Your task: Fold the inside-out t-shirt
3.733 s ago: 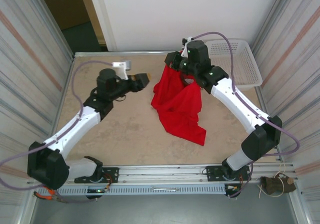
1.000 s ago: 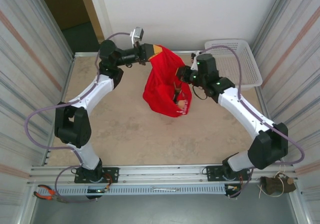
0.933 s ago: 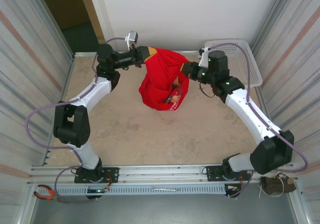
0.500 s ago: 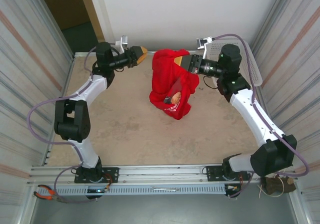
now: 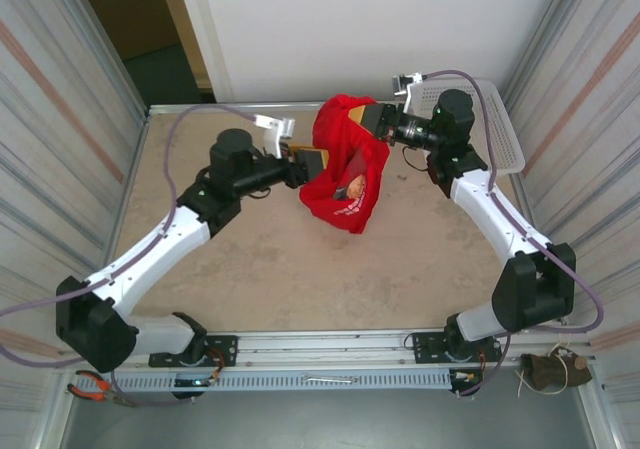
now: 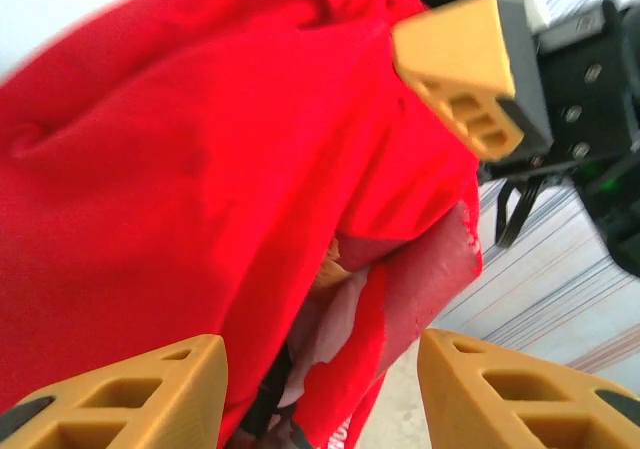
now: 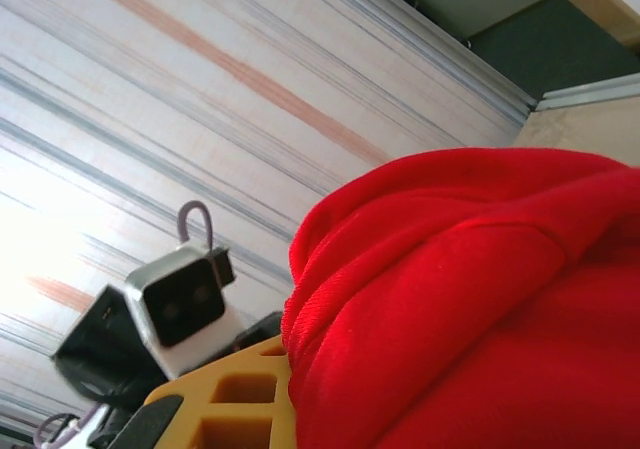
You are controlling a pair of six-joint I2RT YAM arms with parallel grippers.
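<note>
The t-shirt hangs bunched from my right gripper, so next my left gripper grabs the t-shirt's side (image 5: 336, 163) and lifts before my right gripper grabs a lower fold.
The inside-out t-shirt (image 5: 345, 159) is a bright red bundle hanging in the air over the back middle of the table. My right gripper (image 5: 366, 119) is shut on its top edge. A small white-and-yellow print (image 5: 351, 191) shows on a lower fold. My left gripper (image 5: 312, 159) is open at the shirt's left flank. In the left wrist view its yellow fingers (image 6: 120, 394) stand apart with red cloth (image 6: 180, 169) just ahead, and the right gripper's finger (image 6: 460, 59) shows above. In the right wrist view red cloth (image 7: 480, 299) drapes over one yellow finger (image 7: 230, 404).
A white mesh basket (image 5: 490, 129) stands at the table's back right corner, close behind the right arm. Bare beige tabletop (image 5: 300, 269) lies under and in front of the hanging shirt. Striped walls (image 5: 60, 149) close in both sides.
My left gripper opened and let go of the shirt's top, then swung in to the shirt's left side. The right gripper kept its hold and rose toward the back.
</note>
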